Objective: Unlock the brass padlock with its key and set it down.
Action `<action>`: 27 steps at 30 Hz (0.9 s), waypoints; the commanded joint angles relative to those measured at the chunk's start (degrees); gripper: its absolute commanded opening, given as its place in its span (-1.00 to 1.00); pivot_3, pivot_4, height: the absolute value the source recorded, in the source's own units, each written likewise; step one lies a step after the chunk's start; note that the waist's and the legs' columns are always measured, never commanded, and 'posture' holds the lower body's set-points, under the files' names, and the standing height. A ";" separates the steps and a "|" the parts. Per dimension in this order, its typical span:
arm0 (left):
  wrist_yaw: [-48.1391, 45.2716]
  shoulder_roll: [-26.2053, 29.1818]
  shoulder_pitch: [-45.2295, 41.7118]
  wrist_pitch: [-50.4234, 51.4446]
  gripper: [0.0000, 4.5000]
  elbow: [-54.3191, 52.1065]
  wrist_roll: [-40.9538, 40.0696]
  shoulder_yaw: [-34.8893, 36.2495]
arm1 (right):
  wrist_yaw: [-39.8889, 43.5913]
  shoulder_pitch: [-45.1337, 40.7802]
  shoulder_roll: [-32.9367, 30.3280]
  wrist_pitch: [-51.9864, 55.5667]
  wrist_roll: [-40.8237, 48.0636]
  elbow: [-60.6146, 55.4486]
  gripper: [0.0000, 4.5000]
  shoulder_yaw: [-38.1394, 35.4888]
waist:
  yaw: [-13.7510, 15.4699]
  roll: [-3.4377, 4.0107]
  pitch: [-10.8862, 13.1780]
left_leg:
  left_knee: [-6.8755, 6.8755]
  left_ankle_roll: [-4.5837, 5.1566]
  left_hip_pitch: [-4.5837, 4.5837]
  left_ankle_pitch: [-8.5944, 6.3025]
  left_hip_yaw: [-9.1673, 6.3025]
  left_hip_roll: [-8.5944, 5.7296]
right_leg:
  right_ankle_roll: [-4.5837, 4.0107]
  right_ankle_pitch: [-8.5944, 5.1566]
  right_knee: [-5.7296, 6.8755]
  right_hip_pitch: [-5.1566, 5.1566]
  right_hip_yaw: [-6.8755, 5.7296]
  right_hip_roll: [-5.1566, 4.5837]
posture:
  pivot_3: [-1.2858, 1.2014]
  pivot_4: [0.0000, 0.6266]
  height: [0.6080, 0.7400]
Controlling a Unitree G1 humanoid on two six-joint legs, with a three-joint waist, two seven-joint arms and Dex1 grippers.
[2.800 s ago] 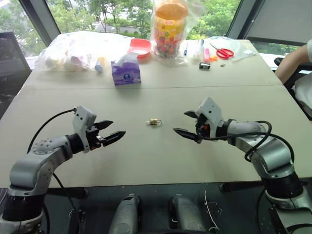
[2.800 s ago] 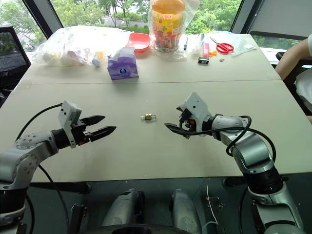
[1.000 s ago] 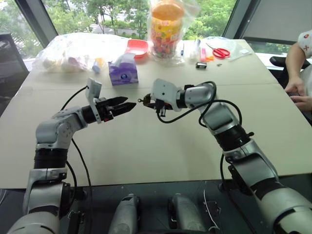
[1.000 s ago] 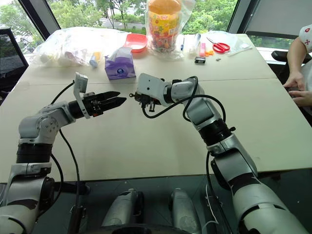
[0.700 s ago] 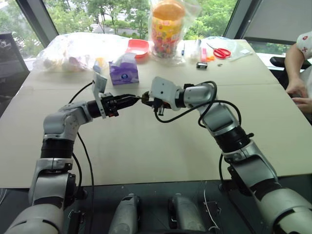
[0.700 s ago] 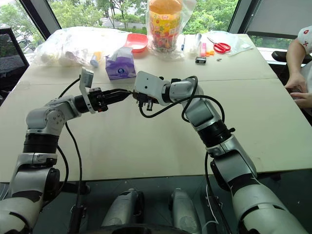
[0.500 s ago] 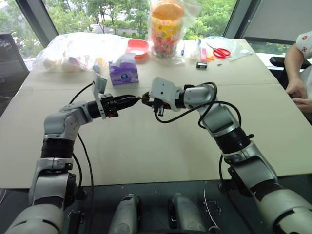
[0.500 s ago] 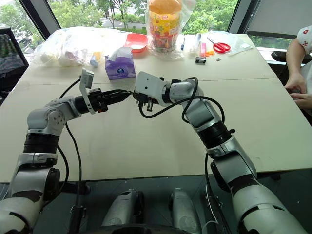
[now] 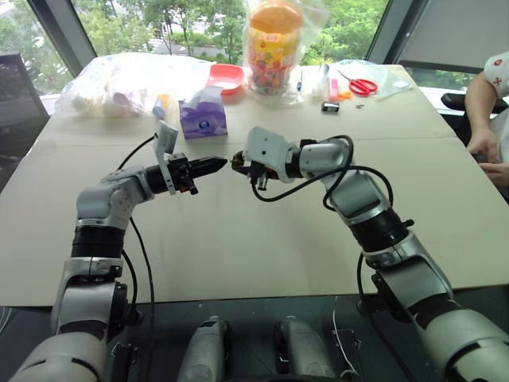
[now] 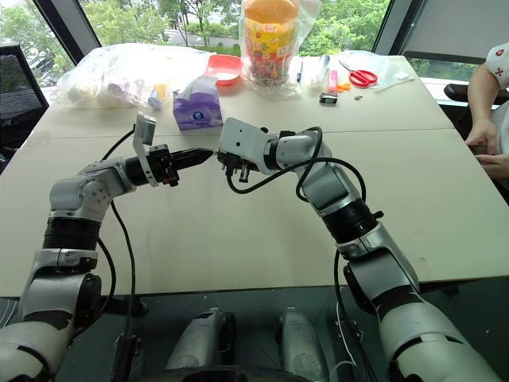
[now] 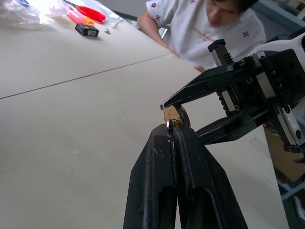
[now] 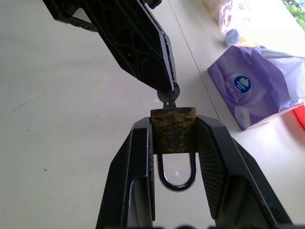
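Observation:
The silver shackle points back between my right gripper's fingers. So next my left gripper lets go of the key's head and takes over the padlock's body (image 12: 174,130).
The brass padlock (image 12: 174,130) hangs above the table (image 9: 262,239), pinched by its body in my right gripper (image 12: 174,125), which is shut on it. Its silver shackle (image 12: 176,179) points back between the fingers. A small silver key (image 12: 167,97) sticks out of the padlock's far end. My left gripper (image 11: 170,128) is shut on the key's round head, tip to tip with the right gripper (image 9: 237,163). In the head views the left gripper (image 9: 221,165) comes in level from the left at mid-table.
At the table's far side stand a purple tissue pack (image 9: 203,119), a red bowl (image 9: 227,77), a bagged colourful jar (image 9: 277,48), plastic bags (image 9: 119,79), red scissors (image 9: 364,85) and a small black object (image 9: 332,107). A person (image 9: 489,103) sits at the right edge.
The padlock lay on the table earlier; my right gripper now holds it aloft. Over the last second the left gripper's open fingers closed on the key.

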 commanded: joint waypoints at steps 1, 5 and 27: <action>-0.28 0.60 -0.92 -7.30 -0.98 -1.45 6.01 -3.80 | 0.34 -0.84 0.64 -0.68 1.04 -4.40 -0.69 -0.75 | 0.04 0.00 0.00 | 0.00 0.00 0.00 0.00 0.00 -0.01 | 0.00 0.00 0.00 0.00 0.00 0.00 | 0.03 -0.52 1.00; -1.77 0.85 -0.09 -18.00 -0.98 -3.16 12.65 -8.37 | 0.49 -0.83 0.62 -0.52 1.10 -4.49 -0.69 -0.73 | 0.02 0.00 0.00 | 0.00 0.00 0.00 0.00 0.01 0.00 | 0.00 0.00 0.00 0.00 0.00 0.00 | 0.03 -0.52 1.00; -1.23 -0.25 -3.35 6.52 0.35 -3.32 -1.18 2.22 | -4.83 -0.86 0.08 -13.65 -3.95 -1.84 -0.69 -0.53 | -0.11 -0.02 0.01 | 0.00 0.01 -0.01 0.00 0.01 0.01 | 0.01 -0.01 0.00 -0.01 -0.01 0.05 | 0.03 -0.52 1.00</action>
